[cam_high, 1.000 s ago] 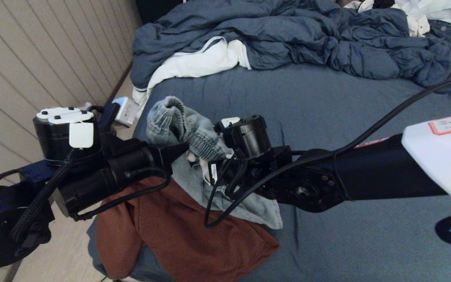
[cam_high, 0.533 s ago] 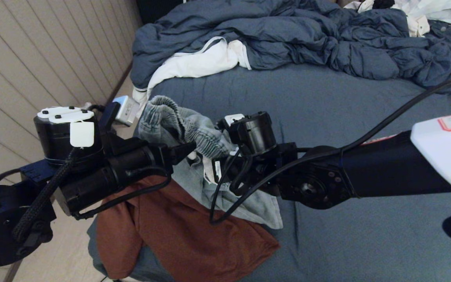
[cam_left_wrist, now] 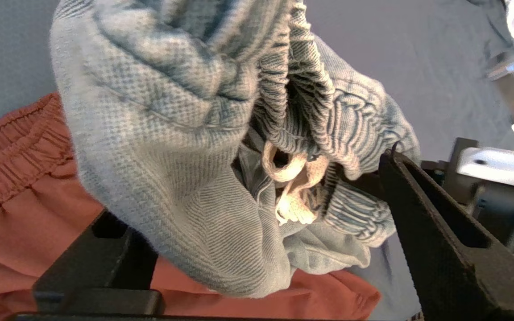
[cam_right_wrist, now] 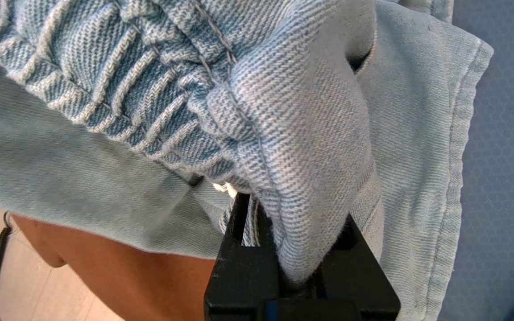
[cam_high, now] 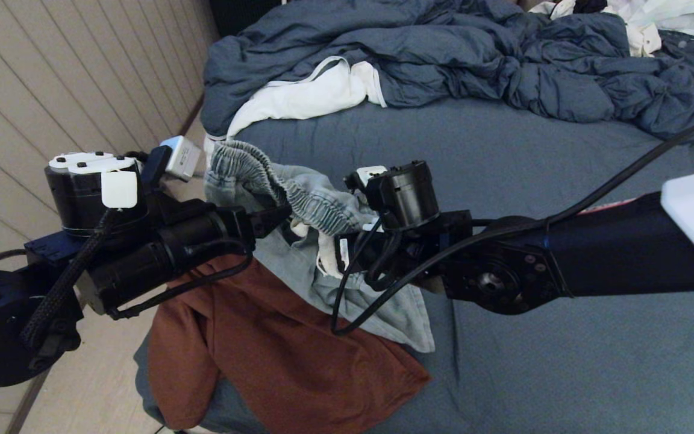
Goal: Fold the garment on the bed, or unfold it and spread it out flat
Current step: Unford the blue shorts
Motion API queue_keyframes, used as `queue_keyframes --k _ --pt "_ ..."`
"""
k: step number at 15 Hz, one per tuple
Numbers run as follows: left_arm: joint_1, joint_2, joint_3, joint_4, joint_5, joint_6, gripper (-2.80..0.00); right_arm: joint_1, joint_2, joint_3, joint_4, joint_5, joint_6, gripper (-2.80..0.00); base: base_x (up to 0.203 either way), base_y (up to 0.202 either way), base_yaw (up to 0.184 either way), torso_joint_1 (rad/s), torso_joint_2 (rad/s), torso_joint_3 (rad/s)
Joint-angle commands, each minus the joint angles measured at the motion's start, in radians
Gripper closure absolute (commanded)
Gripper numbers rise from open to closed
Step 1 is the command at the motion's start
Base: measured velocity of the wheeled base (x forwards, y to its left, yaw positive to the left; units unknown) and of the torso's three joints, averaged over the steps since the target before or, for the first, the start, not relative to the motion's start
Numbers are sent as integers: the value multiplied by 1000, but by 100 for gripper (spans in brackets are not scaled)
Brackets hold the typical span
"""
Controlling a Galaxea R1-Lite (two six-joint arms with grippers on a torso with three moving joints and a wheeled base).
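Next, my left gripper pinches the denim fold at the waistband's other end (cam_left_wrist: 201, 208), as the waistband sags bunched beside my right gripper's hold, and then both grippers will stretch it taut.
Light blue denim shorts (cam_high: 317, 205) with a gathered elastic waistband hang lifted over the bed's near left corner. Their lower part rests on a rust-brown garment (cam_high: 275, 355). My right gripper (cam_right_wrist: 292, 209) is shut on a fold of the shorts beside the waistband. My left gripper (cam_left_wrist: 248, 187) is open, its fingers (cam_left_wrist: 435, 240) wide apart, with bunched waistband and the white drawstring (cam_left_wrist: 290, 187) between them and cloth draped over one finger. In the head view the left gripper (cam_high: 278, 218) meets the waistband from the left. The bed's slate-blue sheet (cam_high: 534, 157) lies beyond.
A rumpled dark blue duvet (cam_high: 443, 54) with white lining (cam_high: 299, 96) is piled across the far side of the bed. A panelled wall (cam_high: 52, 90) and a strip of floor run along the bed's left edge. A black cable (cam_high: 612, 181) arcs over my right arm.
My right arm has risen a little and both arms have drawn apart, left going left and right going right. The waistband has been pulled out from a bunched hump into a longer stretched band.
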Motion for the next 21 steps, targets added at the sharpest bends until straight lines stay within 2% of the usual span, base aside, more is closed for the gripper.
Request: queue_keyframes --k 1,5,6,9,18,21 --pt "1 16 -8 -3 2 -3 -280 1 -9 1 -3 -2 2 0 0 0 0 0 0 0" --pt "1 47 -25 -18 10 -3 -280 1 -21 4 -2 -2 2 0 0 0 0 0 0 0" --pt "1 49 -29 -18 11 -3 0 2 -34 16 -2 -1 2 0 0 0 0 0 0 0" --pt "13 49 -33 -18 2 -3 0 3 -99 69 -3 17 0 0 0 0 0 0 0 0" --pt "23 16 -45 -14 2 2 0 -35 -164 90 -2 21 -13 0 0 0 0 0 0 0" --pt "-27 -41 -65 6 9 15 0 -38 -257 84 11 19 -31 0 0 0 0 0 0 0"
